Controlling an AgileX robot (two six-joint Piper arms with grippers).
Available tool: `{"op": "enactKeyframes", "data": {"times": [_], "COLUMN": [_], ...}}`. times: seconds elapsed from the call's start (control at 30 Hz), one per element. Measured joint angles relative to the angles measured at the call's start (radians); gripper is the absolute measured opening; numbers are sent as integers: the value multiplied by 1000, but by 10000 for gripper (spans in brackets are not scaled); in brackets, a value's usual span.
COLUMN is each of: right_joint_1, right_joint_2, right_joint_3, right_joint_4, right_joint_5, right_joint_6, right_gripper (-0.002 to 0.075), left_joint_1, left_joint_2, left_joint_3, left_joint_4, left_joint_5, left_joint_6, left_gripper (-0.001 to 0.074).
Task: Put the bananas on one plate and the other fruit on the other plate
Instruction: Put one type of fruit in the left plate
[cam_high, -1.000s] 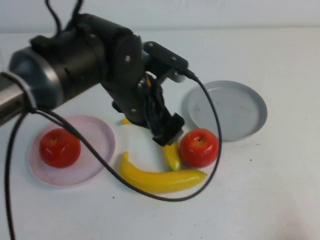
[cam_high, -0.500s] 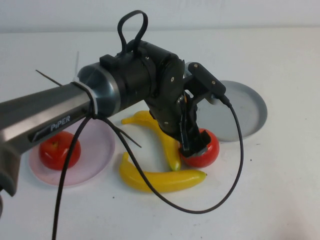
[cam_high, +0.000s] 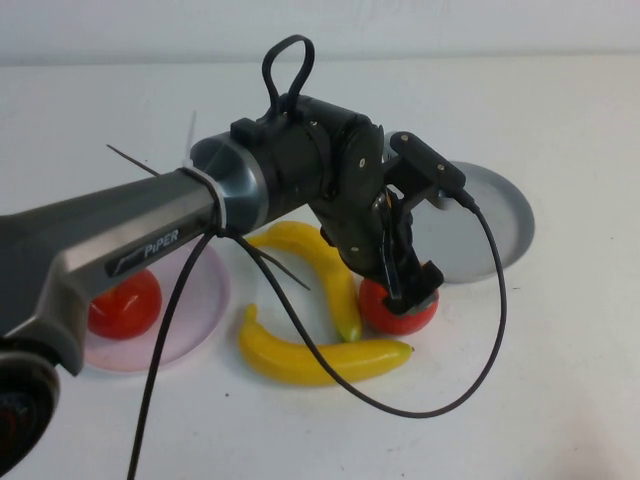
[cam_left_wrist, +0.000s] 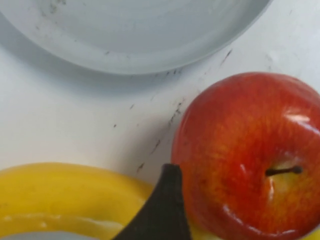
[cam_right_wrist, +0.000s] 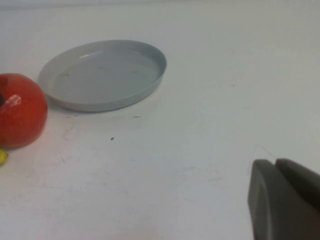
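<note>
The middle of the red apple (cam_high: 396, 309) (cam_left_wrist: 245, 157) next to the bananas will get my left gripper closed around it, because this apple belongs with the apple on the pink plate.
My left gripper (cam_high: 408, 288) is down over a red apple (cam_high: 400, 310) that rests on the table between the grey plate (cam_high: 490, 215) and the bananas. In the left wrist view one dark finger (cam_left_wrist: 167, 205) stands between that apple (cam_left_wrist: 250, 160) and a banana (cam_left_wrist: 65, 192); the other finger is out of frame, and the jaws look open around the apple. Two yellow bananas (cam_high: 320, 355) (cam_high: 318, 262) lie on the table. A second apple (cam_high: 125, 302) sits on the pink plate (cam_high: 195, 300). My right gripper (cam_right_wrist: 282, 200) is shut, empty, low over bare table.
The left arm (cam_high: 200, 215) and its black cable (cam_high: 470, 370) cross over the pink plate and the bananas. The grey plate (cam_right_wrist: 102, 75) holds nothing. White table lies open to the right and front.
My left arm has swung right from above the bananas to the loose apple and has come down over it. The fruit and plates have not moved.
</note>
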Motion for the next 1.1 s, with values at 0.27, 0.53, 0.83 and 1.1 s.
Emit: {"op": "enactKeyframes", "data": {"times": [0.27, 0.53, 0.83, 1.1], "right_joint_1": [0, 0, 0, 0], "right_joint_2": [0, 0, 0, 0], "right_joint_3": [0, 0, 0, 0], "right_joint_4": [0, 0, 0, 0], "right_joint_5": [0, 0, 0, 0], "right_joint_6": [0, 0, 0, 0], "right_gripper": [-18, -18, -18, -18], "left_joint_1": [-8, -8, -8, -5], "left_joint_2": [13, 46, 49, -61], "left_joint_3": [-5, -11, -15, -14], "left_joint_4": [-11, -9, -9, 111], "left_joint_5": [-19, -48, -55, 16], "left_joint_6": [15, 17, 9, -14], "left_gripper": [669, 668, 578, 578]}}
